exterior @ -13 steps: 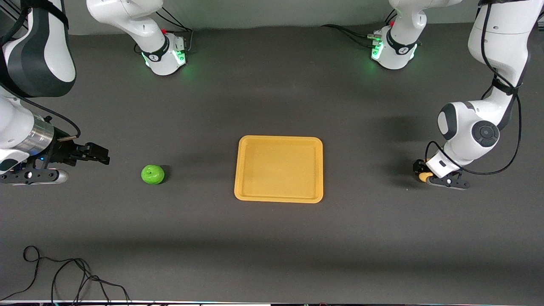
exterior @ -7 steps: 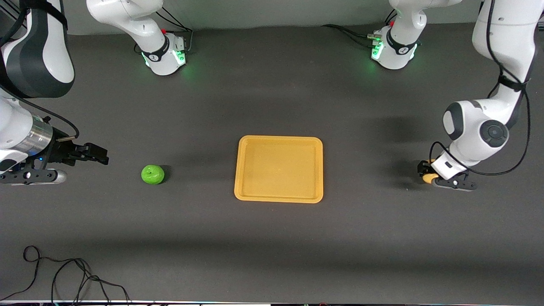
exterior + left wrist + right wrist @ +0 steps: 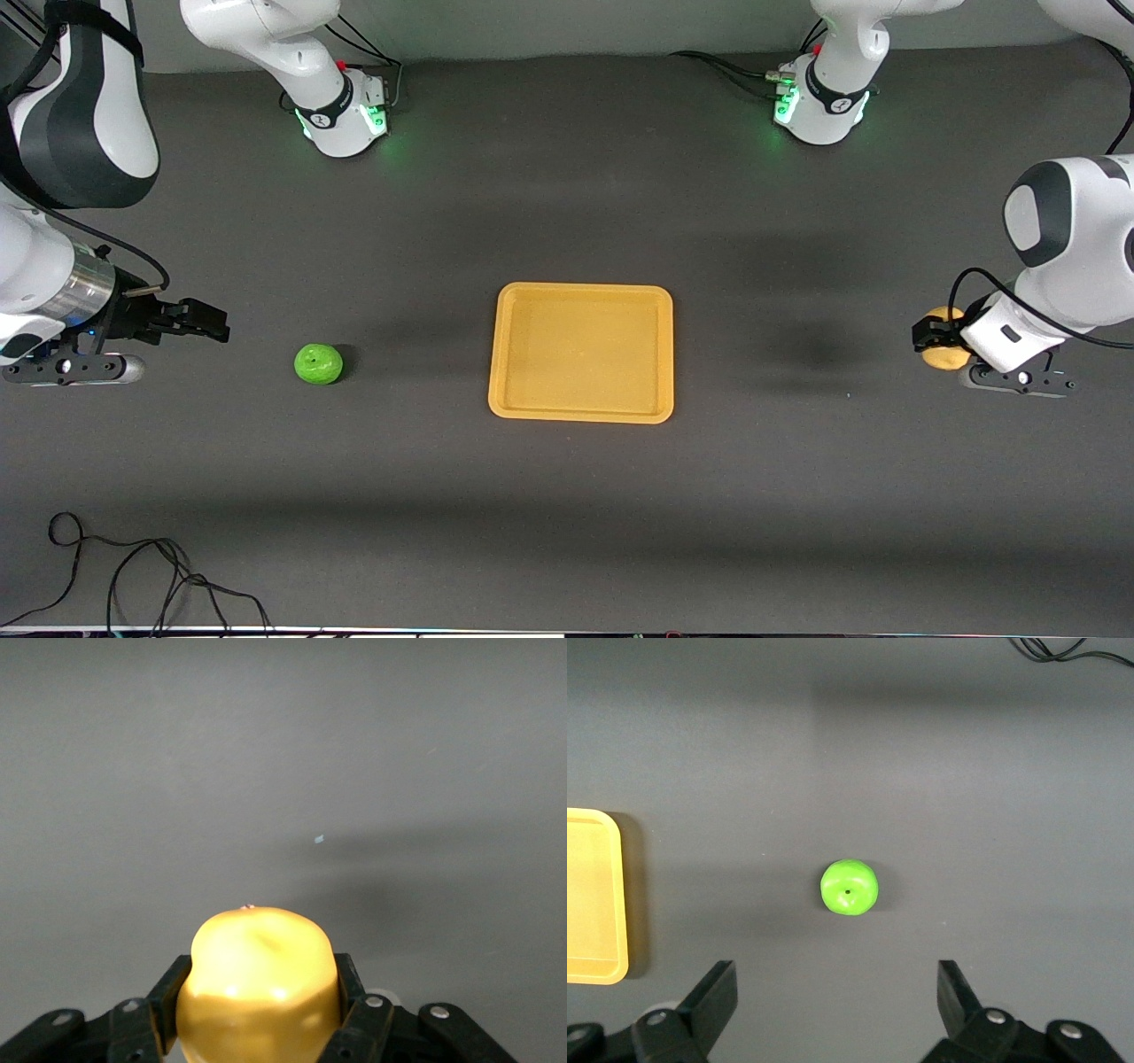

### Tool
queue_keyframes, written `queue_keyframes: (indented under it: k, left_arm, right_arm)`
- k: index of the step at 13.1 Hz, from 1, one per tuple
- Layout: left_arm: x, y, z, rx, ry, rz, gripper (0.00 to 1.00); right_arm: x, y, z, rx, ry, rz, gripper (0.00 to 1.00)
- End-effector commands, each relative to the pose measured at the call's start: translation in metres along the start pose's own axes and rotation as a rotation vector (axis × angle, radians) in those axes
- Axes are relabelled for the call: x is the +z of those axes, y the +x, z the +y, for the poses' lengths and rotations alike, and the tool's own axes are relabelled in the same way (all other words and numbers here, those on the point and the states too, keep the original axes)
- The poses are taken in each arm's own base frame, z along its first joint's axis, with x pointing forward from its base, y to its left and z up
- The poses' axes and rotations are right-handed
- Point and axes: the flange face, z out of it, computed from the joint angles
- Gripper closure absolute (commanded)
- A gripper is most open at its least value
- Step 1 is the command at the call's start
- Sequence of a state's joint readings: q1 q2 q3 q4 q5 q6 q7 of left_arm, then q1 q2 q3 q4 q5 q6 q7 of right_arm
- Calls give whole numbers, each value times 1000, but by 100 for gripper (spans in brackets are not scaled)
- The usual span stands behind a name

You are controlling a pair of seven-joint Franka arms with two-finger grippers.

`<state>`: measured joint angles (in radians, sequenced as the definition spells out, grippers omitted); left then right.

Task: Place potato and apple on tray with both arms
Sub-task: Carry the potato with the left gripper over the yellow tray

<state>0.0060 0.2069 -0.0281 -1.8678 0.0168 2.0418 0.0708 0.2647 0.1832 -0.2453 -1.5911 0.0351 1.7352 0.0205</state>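
Next, my left gripper sets the potato, which hangs over bare table now, on the half of the orange-yellow tray farther from the apple (image 3: 617, 362).
The yellow-tan potato (image 3: 945, 356) (image 3: 257, 970) is off the table in my left gripper (image 3: 930, 340) (image 3: 257, 997), which is shut on it, a finger pressed on each flank. It hangs over bare table toward the left arm's end, well apart from the orange-yellow tray (image 3: 580, 288) at mid-table. The green apple (image 3: 318, 364) (image 3: 849, 887) lies on the table between the tray and my right gripper (image 3: 211, 321) (image 3: 837, 988). That gripper hovers open and empty, short of the apple. A corner of the tray (image 3: 617, 904) shows in the right wrist view.
A loose black cable (image 3: 133, 567) curls near the table's front edge toward the right arm's end, also visible as the cable (image 3: 1063, 649) in the right wrist view. The arm bases (image 3: 341, 115) (image 3: 819, 111) glow green along the back edge.
My left gripper has risen with the potato, lifting it off the table and carrying it a little farther from the tray. The right arm has barely moved; apple and tray are unmoved.
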Motion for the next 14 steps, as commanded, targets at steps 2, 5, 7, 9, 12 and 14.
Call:
queue_keyframes:
  k: [2,5,7,9,12,14]
  left_arm:
    - [-20,23,126,-115,-22,27,82]
    - [-33,39,255,-194,-105,59,82]
    - [-24,37,327,-201,-139,53,82]
    - [14,16,393,-174,-122,13,82]
    - [95,6,459,-125,-124,64,82]
    - [145,8,465,-105,-100,81,82]
  right_arm:
    - [-4,-6,1,0,-3,14,0]
    - [-4,-5,1,0,-3,14,0]
    - [-4,-5,1,0,-3,14,0]
    - [-5,-6,1,0,-3,15,0]
    - [-4,-5,1,-2,-3,14,0]
    - [-5,-6,1,-2,-3,16,0]
